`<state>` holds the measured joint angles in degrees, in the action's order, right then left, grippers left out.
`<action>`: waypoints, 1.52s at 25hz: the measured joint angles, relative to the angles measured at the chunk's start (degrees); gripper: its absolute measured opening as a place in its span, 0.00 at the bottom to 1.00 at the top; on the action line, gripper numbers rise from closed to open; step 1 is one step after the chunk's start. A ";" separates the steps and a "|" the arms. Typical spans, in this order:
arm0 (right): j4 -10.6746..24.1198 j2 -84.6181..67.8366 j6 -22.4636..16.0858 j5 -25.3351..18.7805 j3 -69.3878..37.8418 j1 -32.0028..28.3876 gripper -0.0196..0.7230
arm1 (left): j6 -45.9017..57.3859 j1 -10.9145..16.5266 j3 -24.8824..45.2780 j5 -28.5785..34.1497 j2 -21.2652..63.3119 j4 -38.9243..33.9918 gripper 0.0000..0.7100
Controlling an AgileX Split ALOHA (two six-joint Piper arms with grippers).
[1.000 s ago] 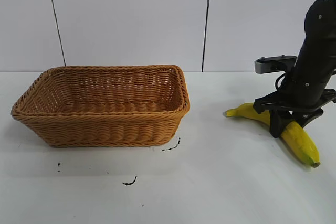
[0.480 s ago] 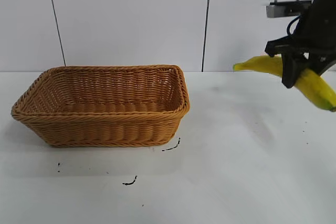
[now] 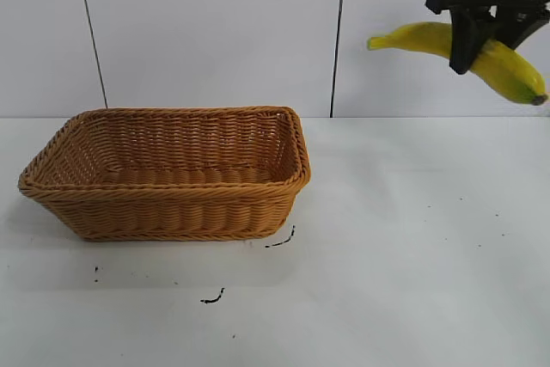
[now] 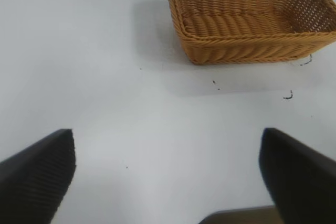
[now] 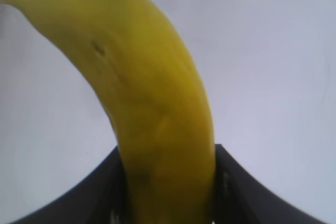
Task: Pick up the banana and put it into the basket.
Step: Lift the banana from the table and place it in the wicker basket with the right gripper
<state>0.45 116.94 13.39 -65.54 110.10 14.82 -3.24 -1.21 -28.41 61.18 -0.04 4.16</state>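
Next, I let go of the yellow banana with my right gripper lengthwise across the middle of the empty wicker basket [image 3: 163,144].
The yellow banana [image 3: 503,66] hangs high above the table at the far right, lying roughly level, with my right gripper [image 3: 474,40] shut on its middle. In the right wrist view the banana [image 5: 152,93] fills the picture, pinched between the two black fingers [image 5: 236,187]. The woven wicker basket [image 3: 172,212] stands on the table at the left with nothing in it, well apart from the banana. In the left wrist view the basket [image 4: 247,45] lies far off, and my left gripper [image 4: 168,156] hovers open over bare table, holding nothing.
White table [image 3: 387,281] with a few small black marks [image 3: 213,298] in front of the basket. A pale panelled wall [image 3: 215,23] with dark vertical seams stands behind. Bare tabletop lies between basket and right arm.
The right gripper has lifted the banana from the tabletop to high above it, drifting slightly left. The basket has not moved.
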 joint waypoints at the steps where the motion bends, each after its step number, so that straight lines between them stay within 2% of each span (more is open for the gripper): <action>1: 0.00 1.25 0.06 -0.06 1.75 1.38 0.43 | 0.00 0.00 0.00 0.00 0.00 0.00 0.97; 7: 0.00 7.89 3.92 -0.02 11.27 10.40 0.43 | 0.00 0.00 0.00 0.00 0.00 0.00 0.97; 9: 0.00 9.70 5.03 1.31 13.31 13.56 0.43 | 0.00 0.00 0.00 0.00 0.00 0.00 0.97; 12: 0.00 11.84 8.00 6.63 13.74 17.43 0.43 | 0.00 0.00 0.00 0.00 0.00 0.00 0.97; 15: 0.36 13.84 12.77 12.20 13.74 20.57 0.43 | 0.00 0.00 0.00 0.00 0.00 0.00 0.97; 19: 2.96 16.72 16.51 17.38 13.74 23.07 0.43 | 0.00 0.00 0.00 0.00 0.00 0.00 0.97; 22: 4.43 18.83 16.80 20.38 13.74 23.26 0.43 | 0.00 0.00 0.00 0.00 0.00 0.00 0.97; 28: 5.01 22.91 16.93 24.44 13.74 23.26 0.43 | 0.00 0.00 0.00 0.00 0.00 0.00 0.97; 38: 4.25 25.20 16.93 25.52 13.74 23.26 0.43 | 0.00 0.00 0.00 0.00 0.00 0.00 0.97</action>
<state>4.71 142.13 30.33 -40.02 123.84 38.08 -3.24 -1.21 -28.41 61.18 -0.04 4.16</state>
